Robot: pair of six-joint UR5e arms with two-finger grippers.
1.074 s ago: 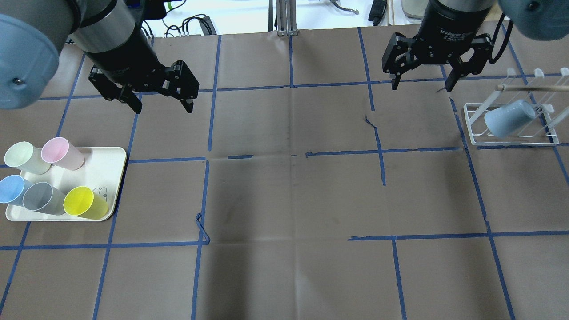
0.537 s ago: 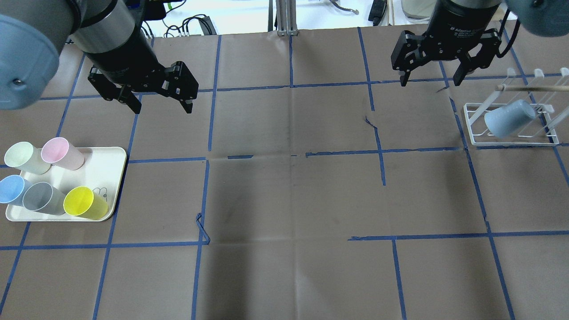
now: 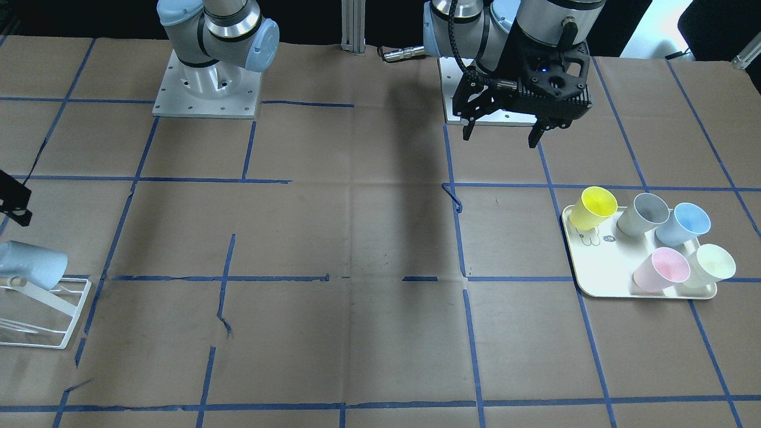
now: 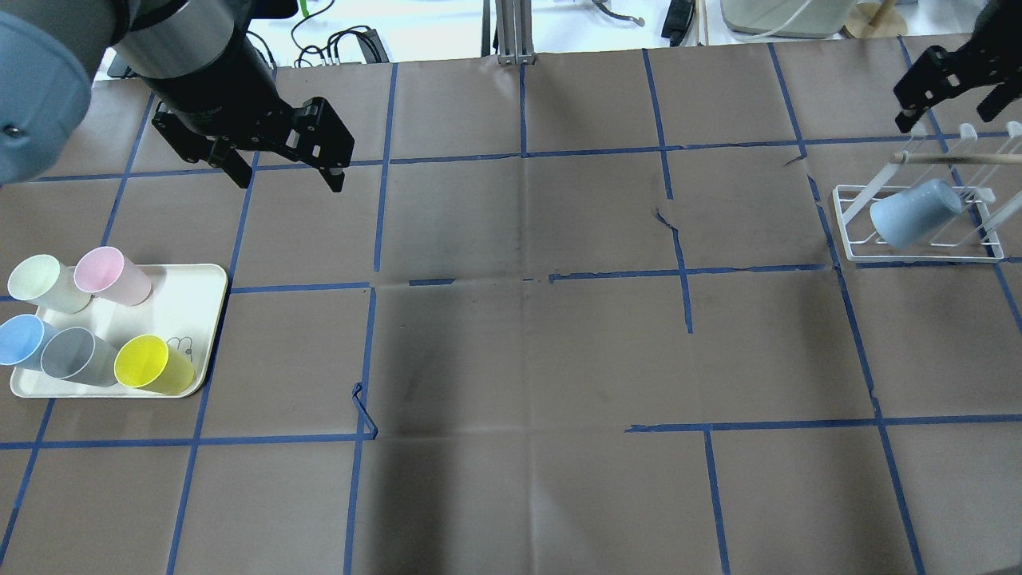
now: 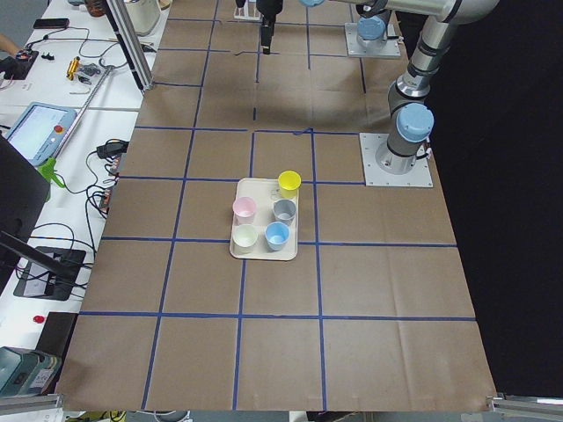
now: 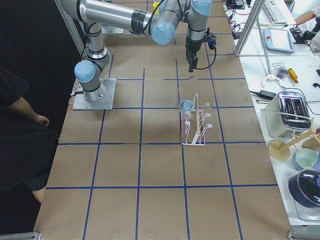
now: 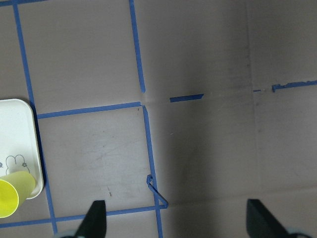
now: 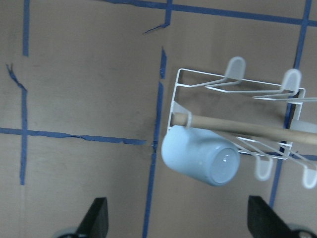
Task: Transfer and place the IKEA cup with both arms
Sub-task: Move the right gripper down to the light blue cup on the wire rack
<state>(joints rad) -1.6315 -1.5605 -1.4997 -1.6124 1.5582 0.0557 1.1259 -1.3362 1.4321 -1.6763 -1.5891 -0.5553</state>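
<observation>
Next, I move my right gripper to the IKEA cup on the white wire rack and close it on the middle of the cup's body (image 3: 30,259) (image 8: 194,154).
The IKEA cup (image 4: 914,212), pale light blue, hangs tilted on a peg of the white wire rack (image 4: 846,247) at the far right. It also shows in the front view (image 3: 30,264) and in the right wrist view (image 8: 200,158), bottom up. My right gripper (image 4: 946,112) is open and empty, above and behind the rack, partly cut by the frame edge. Its fingertips (image 8: 96,218) frame the cup from above. My left gripper (image 4: 287,180) is open and empty, high over the table beyond the tray. It also shows in the front view (image 3: 500,138).
A cream tray (image 4: 192,279) at the left holds several cups: a brighter blue twin (image 4: 20,339), grey (image 4: 76,355), yellow (image 4: 152,365), pink (image 4: 112,275) and pale green (image 4: 48,283). Blue tape lines grid the brown paper. A wooden rod (image 4: 958,157) lies across the rack.
My right gripper has moved right and up in the view, from the table's middle right to above the rack, still open. My left gripper has shifted slightly up. The cup stays on the rack.
</observation>
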